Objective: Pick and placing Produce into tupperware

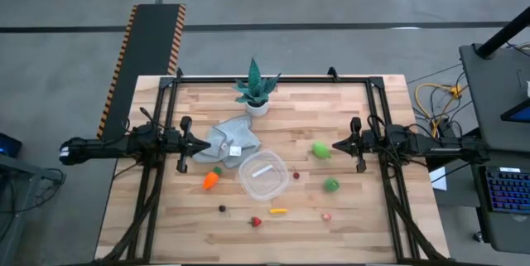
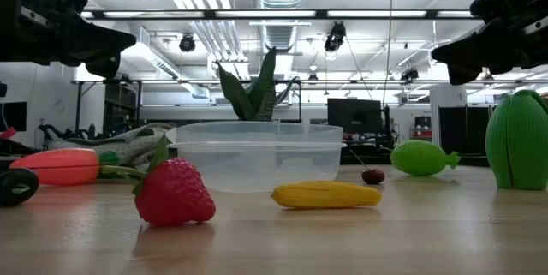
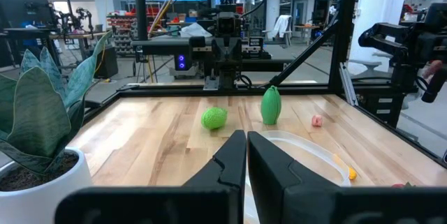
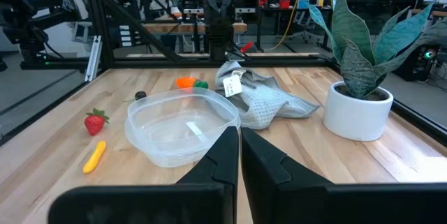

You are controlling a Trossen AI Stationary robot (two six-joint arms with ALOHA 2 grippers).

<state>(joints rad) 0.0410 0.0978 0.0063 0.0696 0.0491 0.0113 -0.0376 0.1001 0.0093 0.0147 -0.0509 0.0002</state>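
Observation:
I will next move my left gripper to the grey cloth and close it on the cloth's folded edge [image 1: 225,146] beside its white tag.
The round clear tupperware [image 1: 263,176] stands empty at the table's middle, toward the near edge. Produce lies around it: orange carrot [image 1: 211,180] to its left, two green pieces [image 1: 321,150] [image 1: 331,185] to its right, a tiny dark red bit [image 1: 296,176], and near the front a yellow piece [image 1: 279,211], a red strawberry [image 1: 256,221], a dark bit [image 1: 222,209] and a pink bit [image 1: 326,216]. My left gripper [image 1: 203,144] hovers shut left of the grey cloth. My right gripper [image 1: 335,145] hovers shut beside the upper green piece. Both are above the table.
A grey cloth [image 1: 232,140] with a white tag lies just behind the tupperware. A teal spiky plant in a white pot [image 1: 257,94] stands at the far middle. A black frame rims the table. Bare wood shows at the far left and far right.

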